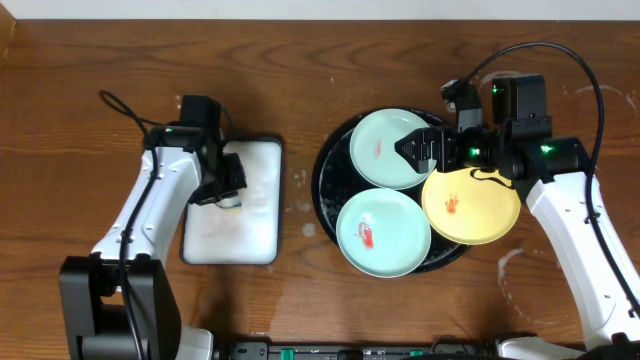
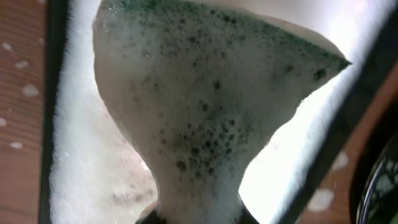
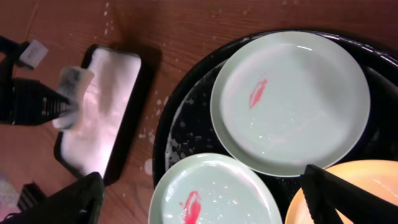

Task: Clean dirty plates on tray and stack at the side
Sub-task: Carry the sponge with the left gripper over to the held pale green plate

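Next, I close my right gripper on the back mint plate's rim (image 1: 434, 163) (image 3: 358, 142), on the side that is away from the white tray, just behind the yellow plate.
Three dirty plates lie on the round black tray (image 1: 330, 190): a mint plate (image 1: 385, 150) at the back, a mint plate (image 1: 380, 232) at the front and a yellow plate (image 1: 470, 205) at the right, each with a red smear. My right gripper (image 1: 412, 150) hangs open and empty above the tray; in the right wrist view its fingers (image 3: 205, 199) frame the front mint plate (image 3: 211, 186), with the back mint plate (image 3: 292, 99) beyond. My left gripper (image 1: 228, 180) is shut on a foamy sponge (image 2: 205, 93) over the white tray.
A white rectangular tray (image 1: 235, 225) with a black rim, full of soap foam, lies left of the black tray. Whitish soap marks (image 1: 512, 263) spot the wood tabletop to the right of the yellow plate. Cables run over the top of both arms.
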Controlling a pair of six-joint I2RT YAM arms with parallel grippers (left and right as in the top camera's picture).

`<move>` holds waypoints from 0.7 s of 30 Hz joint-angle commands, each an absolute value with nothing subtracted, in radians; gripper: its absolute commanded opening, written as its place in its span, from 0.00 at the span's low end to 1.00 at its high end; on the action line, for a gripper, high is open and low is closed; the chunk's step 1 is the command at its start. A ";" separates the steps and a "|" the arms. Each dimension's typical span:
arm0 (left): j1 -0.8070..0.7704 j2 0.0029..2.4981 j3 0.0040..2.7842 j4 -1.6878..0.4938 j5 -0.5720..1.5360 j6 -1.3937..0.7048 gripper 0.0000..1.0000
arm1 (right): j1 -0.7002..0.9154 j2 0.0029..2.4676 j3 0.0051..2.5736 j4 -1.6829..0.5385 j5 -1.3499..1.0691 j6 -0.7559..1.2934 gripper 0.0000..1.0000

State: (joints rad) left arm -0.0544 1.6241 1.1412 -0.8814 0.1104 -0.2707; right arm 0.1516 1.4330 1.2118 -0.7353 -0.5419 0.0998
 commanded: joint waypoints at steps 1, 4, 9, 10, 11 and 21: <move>-0.088 1.625 1.239 -0.921 0.120 -0.218 0.08 | 0.140 1.436 1.232 -0.733 -0.493 0.111 0.91; -0.117 1.625 1.325 -0.937 0.120 -0.218 0.07 | 0.152 1.464 1.250 -0.741 -0.408 0.124 0.80; -0.199 1.626 1.421 -0.882 0.132 -0.245 0.07 | 0.136 1.593 1.342 -0.789 -0.303 0.172 0.81; -0.221 1.627 1.428 -0.854 0.144 -0.249 0.08 | 0.128 1.628 1.357 -0.799 -0.283 0.178 0.82; -0.242 1.628 1.429 -0.819 0.156 -0.260 0.07 | 0.120 1.658 1.365 -0.802 -0.276 0.179 0.83; -0.405 1.812 1.474 -0.470 0.407 -0.475 0.07 | 0.073 1.939 1.367 -0.669 -0.229 0.124 0.75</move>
State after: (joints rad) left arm -0.3717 1.7264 1.4300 -0.5003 0.2909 -0.3828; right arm 0.0795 1.8885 1.3567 -0.6834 -0.2684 0.1497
